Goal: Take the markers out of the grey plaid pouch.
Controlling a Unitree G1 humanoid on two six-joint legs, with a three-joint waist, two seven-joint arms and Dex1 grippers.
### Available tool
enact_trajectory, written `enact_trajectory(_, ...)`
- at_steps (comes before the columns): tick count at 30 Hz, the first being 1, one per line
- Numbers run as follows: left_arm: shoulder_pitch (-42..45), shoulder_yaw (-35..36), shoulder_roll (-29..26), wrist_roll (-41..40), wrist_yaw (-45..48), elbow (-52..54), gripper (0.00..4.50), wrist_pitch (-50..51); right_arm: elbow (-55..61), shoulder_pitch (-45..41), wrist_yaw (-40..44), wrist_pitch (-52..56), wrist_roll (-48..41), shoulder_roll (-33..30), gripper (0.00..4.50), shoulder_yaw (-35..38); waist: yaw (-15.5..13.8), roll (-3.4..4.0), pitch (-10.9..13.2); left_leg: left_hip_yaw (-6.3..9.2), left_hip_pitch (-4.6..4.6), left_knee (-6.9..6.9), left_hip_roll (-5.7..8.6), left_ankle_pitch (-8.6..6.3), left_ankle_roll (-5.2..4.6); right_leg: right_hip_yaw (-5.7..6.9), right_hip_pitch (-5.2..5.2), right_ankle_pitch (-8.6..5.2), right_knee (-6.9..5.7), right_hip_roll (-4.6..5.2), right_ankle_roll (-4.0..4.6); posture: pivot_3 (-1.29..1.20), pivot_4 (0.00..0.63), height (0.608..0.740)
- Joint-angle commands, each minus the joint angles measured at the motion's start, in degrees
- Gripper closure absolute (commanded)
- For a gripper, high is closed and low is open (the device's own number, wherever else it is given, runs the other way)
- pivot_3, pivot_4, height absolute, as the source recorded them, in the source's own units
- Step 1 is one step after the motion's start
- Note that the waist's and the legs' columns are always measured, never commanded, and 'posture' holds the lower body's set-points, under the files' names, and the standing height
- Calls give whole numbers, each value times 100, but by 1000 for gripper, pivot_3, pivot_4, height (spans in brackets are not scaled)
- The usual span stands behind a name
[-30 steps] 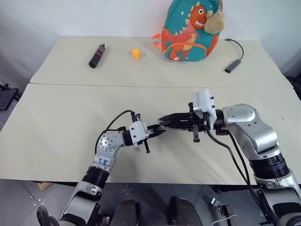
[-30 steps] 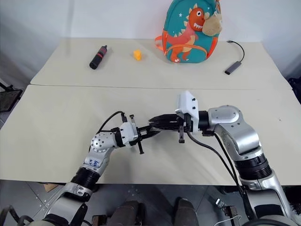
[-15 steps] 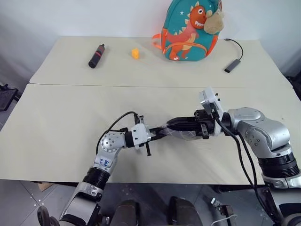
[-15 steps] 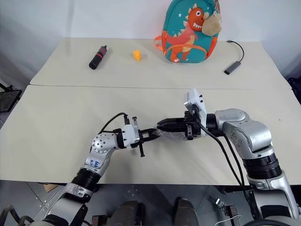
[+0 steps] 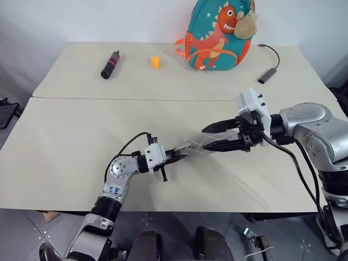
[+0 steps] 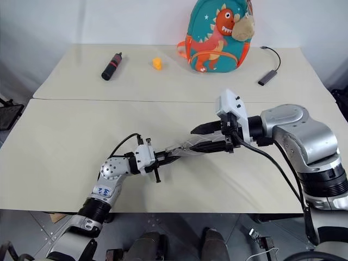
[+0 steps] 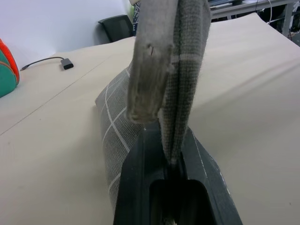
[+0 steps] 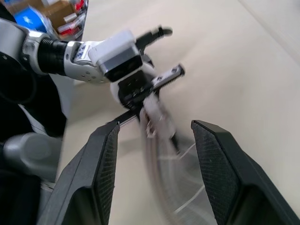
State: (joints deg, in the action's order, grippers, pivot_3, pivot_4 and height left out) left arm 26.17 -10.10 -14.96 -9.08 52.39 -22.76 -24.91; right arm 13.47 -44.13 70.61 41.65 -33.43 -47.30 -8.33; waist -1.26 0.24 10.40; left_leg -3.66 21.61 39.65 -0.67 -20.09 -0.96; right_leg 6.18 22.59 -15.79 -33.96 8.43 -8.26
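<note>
The robot's right gripper has the grey plaid pouch's body amid its open fingers, so it should reach farther forward and pinch the strap loop (image 8: 158,116) beside the left gripper's fingertips.
The grey plaid pouch (image 5: 191,147) hangs slanted just above the near table, its lower left end pinched in my left gripper (image 5: 173,157), which is shut on it. The left wrist view shows the pouch's folded edge (image 7: 180,70) clamped between the two black fingers (image 7: 140,159). My right gripper (image 5: 205,139) is at the pouch's upper right end, open, with one finger above the fabric and one below; I cannot tell whether either touches it. In the right wrist view the pouch (image 8: 157,122) lies blurred beyond my spread fingers. The markers are hidden.
On the far table stand a teal dinosaur backpack (image 5: 217,35), a black-and-red cylinder (image 5: 110,64), a small orange object (image 5: 155,62) and a grey hub with its cable (image 5: 266,75). A seam (image 5: 136,98) divides the two tables.
My right gripper has opened and drawn back up and to the right along the pouch. My left gripper keeps its grip and has sunk slightly, so the pouch now slants between them.
</note>
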Motion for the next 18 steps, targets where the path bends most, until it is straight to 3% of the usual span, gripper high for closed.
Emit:
enact_trajectory(1, 2, -37, 61, -23, -16, 205, 4500, 38, 403, -245, -138, 58, 148, 180, 1957, -265, 0, 0, 0, 0, 0, 0, 0, 0, 0, 0, 0, 0, -1, 0, 0, 0, 150, 740)
enact_trajectory(15, 101, -77, 152, 70, -34, 75, 4500, 29, 74, -924, -363, 211, 1148, 689, 1957, -1407, 1, 0, 0, 3, 5, 8, 1, -1, 0, 2, 1, 0, -4, 0, 0, 0, 150, 740)
enact_trajectory(18, 79, -67, 143, 73, -53, 98, 4500, 37, 1, -982, -383, 212, 1266, 802, 2584, -1446, 1, 0, 0, 3, 6, 9, 2, 0, -1, 2, 1, 0, -3, 0, 0, 0, 150, 740)
